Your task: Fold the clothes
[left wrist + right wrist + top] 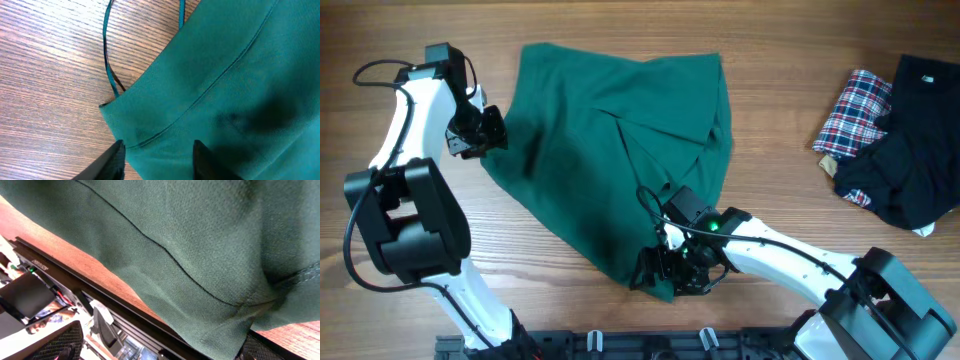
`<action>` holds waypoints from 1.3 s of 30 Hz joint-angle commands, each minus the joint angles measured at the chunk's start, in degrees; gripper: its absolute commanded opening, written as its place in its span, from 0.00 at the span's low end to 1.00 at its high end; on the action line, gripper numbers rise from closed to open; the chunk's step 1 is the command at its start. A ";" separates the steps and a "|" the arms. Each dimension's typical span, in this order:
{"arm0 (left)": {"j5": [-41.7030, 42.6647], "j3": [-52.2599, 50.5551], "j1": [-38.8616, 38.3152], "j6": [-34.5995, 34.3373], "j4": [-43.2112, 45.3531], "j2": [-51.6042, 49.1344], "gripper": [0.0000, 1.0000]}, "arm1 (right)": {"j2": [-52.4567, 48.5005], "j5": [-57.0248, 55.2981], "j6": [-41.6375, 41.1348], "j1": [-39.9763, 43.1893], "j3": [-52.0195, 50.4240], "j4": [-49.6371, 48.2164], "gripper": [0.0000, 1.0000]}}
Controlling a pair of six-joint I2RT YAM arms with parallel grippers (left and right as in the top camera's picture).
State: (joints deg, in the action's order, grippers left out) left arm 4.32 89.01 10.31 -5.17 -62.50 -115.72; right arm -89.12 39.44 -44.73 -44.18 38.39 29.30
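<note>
I see the garment slanting toward the black bar, so next I pinch the garment's corner (116, 107) by the drawstring with my left gripper before my right gripper swings its near corner away.
The dark teal-green garment (620, 130) lies spread and partly folded over itself in the middle of the wooden table. My left gripper (480, 130) is at its left edge. In the left wrist view the left gripper (159, 160) is open, its fingers astride a hemmed corner of the garment (225, 75), and a thin drawstring (106, 50) trails onto the wood. My right gripper (675, 268) is at the garment's near bottom corner. In the right wrist view the right gripper (165, 347) is open wide, with the garment's hem (200, 230) hanging between the fingers.
A red-white-blue plaid cloth (855, 110) and a black garment (910, 130) lie together at the right side. A black rail (620, 345) runs along the table's front edge, close under the right gripper, and shows in the right wrist view (100, 295).
</note>
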 commanded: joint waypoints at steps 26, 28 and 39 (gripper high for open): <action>0.22 -0.20 4.07 6.27 2.34 -1.81 0.44 | 0.74 1.90 1.05 -0.09 1.01 -1.31 0.44; 1.90 -0.20 4.07 6.32 2.34 -2.08 0.43 | 0.74 1.79 1.07 -0.09 1.01 -1.40 0.44; 4.90 -0.20 4.07 8.22 2.56 -3.93 0.41 | 0.74 1.44 1.09 -0.09 1.01 -1.44 0.44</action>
State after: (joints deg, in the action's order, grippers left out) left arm 5.98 88.99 14.22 0.38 -60.14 -118.52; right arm -89.12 40.91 -44.73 -44.18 38.50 28.16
